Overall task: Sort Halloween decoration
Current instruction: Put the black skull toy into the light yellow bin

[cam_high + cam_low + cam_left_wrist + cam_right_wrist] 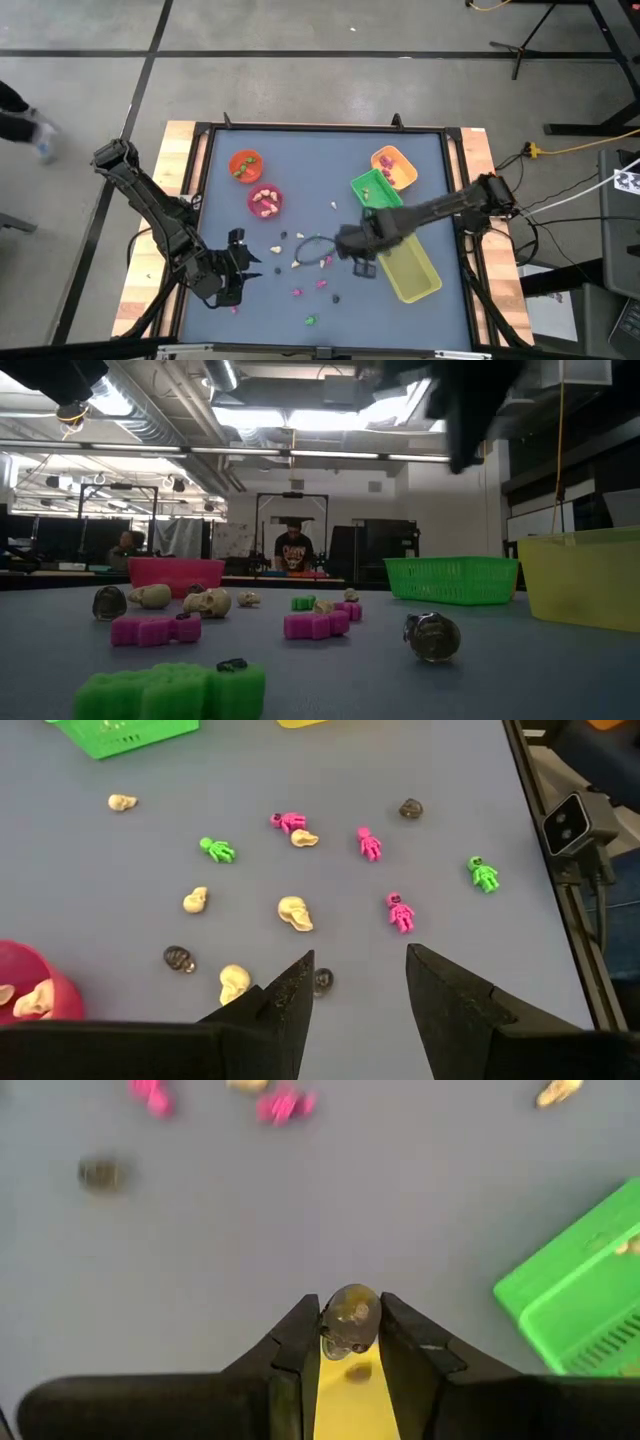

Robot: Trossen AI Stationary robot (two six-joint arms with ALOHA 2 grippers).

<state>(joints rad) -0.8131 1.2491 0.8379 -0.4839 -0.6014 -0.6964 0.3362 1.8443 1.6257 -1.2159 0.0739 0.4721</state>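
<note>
My right gripper needs to let go of the dark skull inside the yellow tray (396, 266), close to the tray's long side that faces the loose trinkets.
Small Halloween trinkets lie loose on the grey table: pink (400, 912) and green (483, 873) figures, cream skulls (295, 913) and dark skulls (178, 958). In the high view they spread around the table's near middle (300, 262). My left gripper (360, 965) is open and hangs over the near-left part of the table (235, 268), its fingers above a dark trinket (322, 980) without touching it. My right gripper (350, 1330) is shut on a dark skull (350, 1318), beside the yellow tray (410, 272). My right gripper pinches the dark, glassy skull (350, 1312) between its two fingertips (300, 1335), one on each side of it. The skull is lifted clear of the table. The yellow tray's surface (350, 1400) shows between the fingers below it.
An orange cup (245, 165) and a pink cup (265, 201) holding cream pieces stand far left of centre. An orange tray (393, 166), a green tray (375, 190) and the yellow tray line the right side. People show in the room beyond the table (292, 548).
</note>
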